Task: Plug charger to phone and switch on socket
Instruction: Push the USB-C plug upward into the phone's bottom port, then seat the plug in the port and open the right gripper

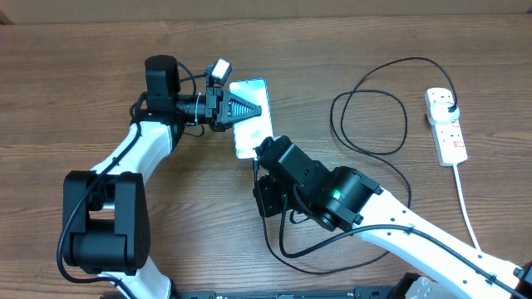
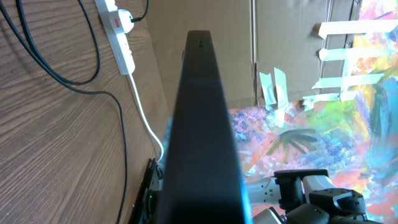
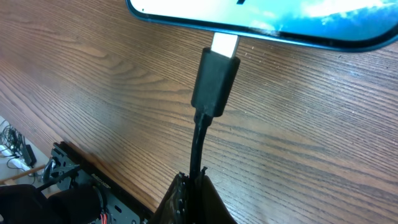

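Observation:
The connector's silver tip is too shallow in the phone and my right gripper is on thin cable, so I need to grip the connector's black body (image 3: 214, 82) to push.
The phone (image 1: 253, 120) is held up above the table with its screen glowing light blue. My left gripper (image 1: 239, 109) is shut on it from its left side; in the left wrist view the phone's dark edge (image 2: 205, 124) fills the middle. My right gripper (image 1: 258, 164) is shut on the charger cable (image 3: 198, 155) just behind its black connector (image 3: 215, 79). The connector's silver tip (image 3: 224, 45) meets the phone's bottom edge (image 3: 267, 22), with part of the tip showing. The cable loops (image 1: 371, 108) to a white plug (image 1: 449, 103) seated in the power strip (image 1: 449, 133).
The white power strip (image 2: 118, 31) lies at the far right with its thick white cord (image 1: 465, 203) running toward the front. The charger cable also curves under my right arm (image 1: 349, 199). The table's front edge and a black frame (image 3: 81, 174) show in the right wrist view.

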`<state>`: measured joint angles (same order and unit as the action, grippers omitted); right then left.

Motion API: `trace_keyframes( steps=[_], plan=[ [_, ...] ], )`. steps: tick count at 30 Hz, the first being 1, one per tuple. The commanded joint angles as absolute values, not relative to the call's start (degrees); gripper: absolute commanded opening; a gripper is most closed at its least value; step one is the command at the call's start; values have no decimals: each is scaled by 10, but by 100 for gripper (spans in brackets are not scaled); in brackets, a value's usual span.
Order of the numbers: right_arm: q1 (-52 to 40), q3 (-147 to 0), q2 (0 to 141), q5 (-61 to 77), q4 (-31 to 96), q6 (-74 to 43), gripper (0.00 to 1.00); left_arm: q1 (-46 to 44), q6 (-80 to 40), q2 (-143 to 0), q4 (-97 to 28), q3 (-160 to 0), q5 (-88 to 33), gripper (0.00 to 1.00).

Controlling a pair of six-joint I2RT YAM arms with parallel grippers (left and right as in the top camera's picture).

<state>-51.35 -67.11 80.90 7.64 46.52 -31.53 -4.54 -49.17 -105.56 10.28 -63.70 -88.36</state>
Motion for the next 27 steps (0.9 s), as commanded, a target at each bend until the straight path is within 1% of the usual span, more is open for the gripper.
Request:
trace_keyframes(
  steps=[1,5,10,17,27],
  plan=[
    [-510,-676,810,81,461,-317,4,-49,-493,-1056,104,-647,-906,4],
    [-510,-676,810,73,462,-314,4,-49,-492,-1056,104,-647,-906,4],
    [-506,-676,810,49,463,-314,4,-49,-461,-1056,104,-647,-907,4],
    [-470,-676,810,44,462,-314,4,-49,-450,-1056,104,-647,-907,4],
    [-460,-676,811,75,404,-314,4,-49,-454,-1056,103,-647,-907,4]
  ],
)
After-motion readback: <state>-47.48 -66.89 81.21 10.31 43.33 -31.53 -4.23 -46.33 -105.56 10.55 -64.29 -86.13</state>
